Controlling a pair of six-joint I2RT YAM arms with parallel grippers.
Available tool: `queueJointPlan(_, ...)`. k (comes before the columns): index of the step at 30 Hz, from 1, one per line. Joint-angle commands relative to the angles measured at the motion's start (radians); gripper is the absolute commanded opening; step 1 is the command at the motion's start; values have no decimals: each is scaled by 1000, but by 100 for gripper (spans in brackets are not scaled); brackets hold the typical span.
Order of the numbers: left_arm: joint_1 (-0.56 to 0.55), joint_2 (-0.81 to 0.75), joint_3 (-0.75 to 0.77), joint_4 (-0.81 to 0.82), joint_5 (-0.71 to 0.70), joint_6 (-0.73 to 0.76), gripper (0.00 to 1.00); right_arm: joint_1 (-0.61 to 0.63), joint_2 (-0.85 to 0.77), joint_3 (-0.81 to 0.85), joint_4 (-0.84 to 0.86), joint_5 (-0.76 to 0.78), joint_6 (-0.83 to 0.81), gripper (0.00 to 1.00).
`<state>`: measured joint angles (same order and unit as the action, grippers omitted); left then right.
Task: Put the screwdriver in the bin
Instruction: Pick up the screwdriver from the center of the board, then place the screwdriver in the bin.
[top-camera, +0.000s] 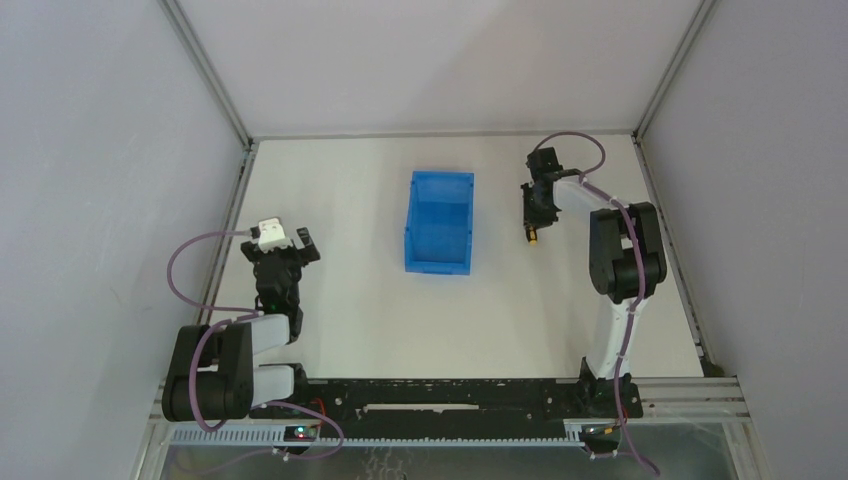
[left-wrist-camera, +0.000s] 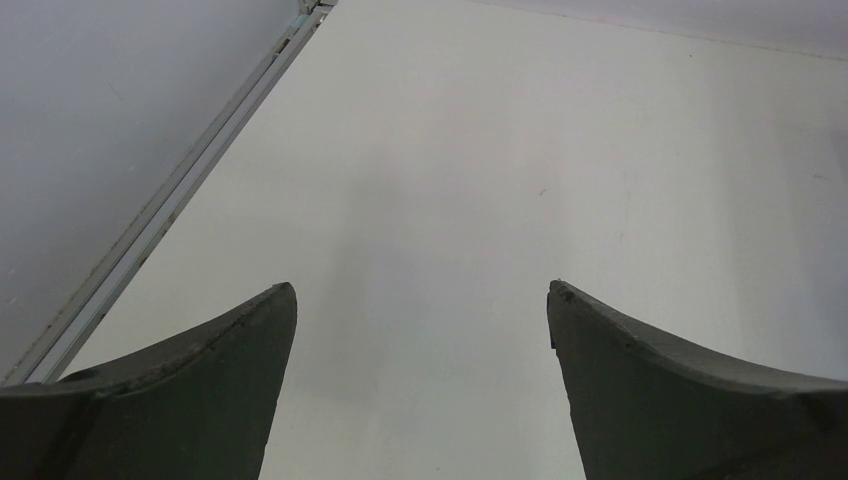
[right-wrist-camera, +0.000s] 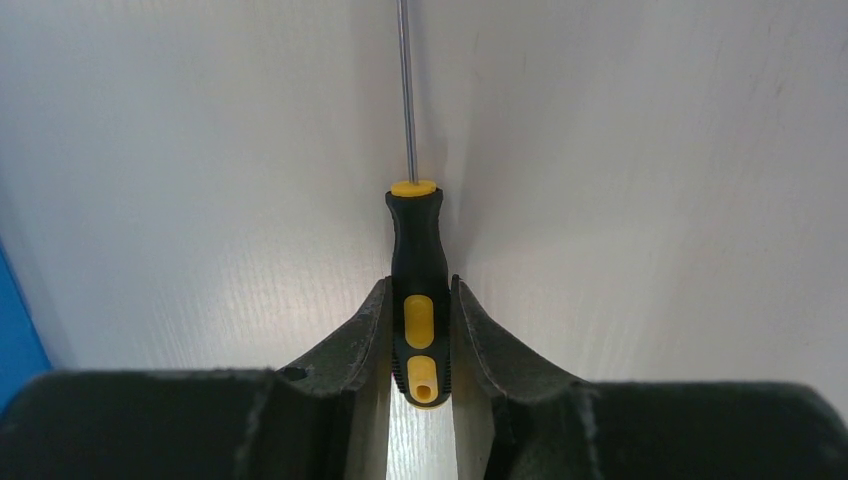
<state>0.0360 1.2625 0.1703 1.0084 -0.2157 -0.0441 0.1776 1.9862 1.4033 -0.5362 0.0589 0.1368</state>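
Observation:
The robot will use its right gripper to put the screwdriver down on the bottom of the blue bin (top-camera: 438, 238), with the handle toward the bin's near side.
The screwdriver (right-wrist-camera: 419, 250) has a black-and-yellow handle and a thin metal shaft that points away from the camera in the right wrist view. My right gripper (right-wrist-camera: 420, 285) is shut on its handle, both fingers pressed against its sides. From above, that gripper (top-camera: 531, 222) is at the right of the table with the screwdriver's (top-camera: 533, 239) yellow end showing below it. The blue open-top bin (top-camera: 440, 221) stands at the table's middle, to the left of the right gripper and apart from it. My left gripper (left-wrist-camera: 422, 290) is open over bare table, far left of the bin, holding nothing.
White table surface (top-camera: 350, 310) is bounded by a metal frame rail (left-wrist-camera: 180, 185) along its left edge and grey walls behind and at both sides. A sliver of the bin's blue wall (right-wrist-camera: 18, 330) shows at the left edge of the right wrist view.

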Motion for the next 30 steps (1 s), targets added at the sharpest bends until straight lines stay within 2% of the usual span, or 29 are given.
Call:
queueJointPlan(1,5,-7,27,34,-13,20,100,3,-101,42,-54,8,0,12)
queueJointPlan(8,5,-6,27,34,-13,20,100,11,-234,85,-128,9,-2,11)
queueJointPlan(17,5,-6,27,33,-12,20,100,35,-384,234,-278,25,-5,11)
queueJointPlan(23,5,-7,27,35,-12,20,100,53,-425,338,-385,44,0,10)
queueJointPlan(30,5,-6,27,34,-12,20,100,86,-467,360,-409,49,24,9)
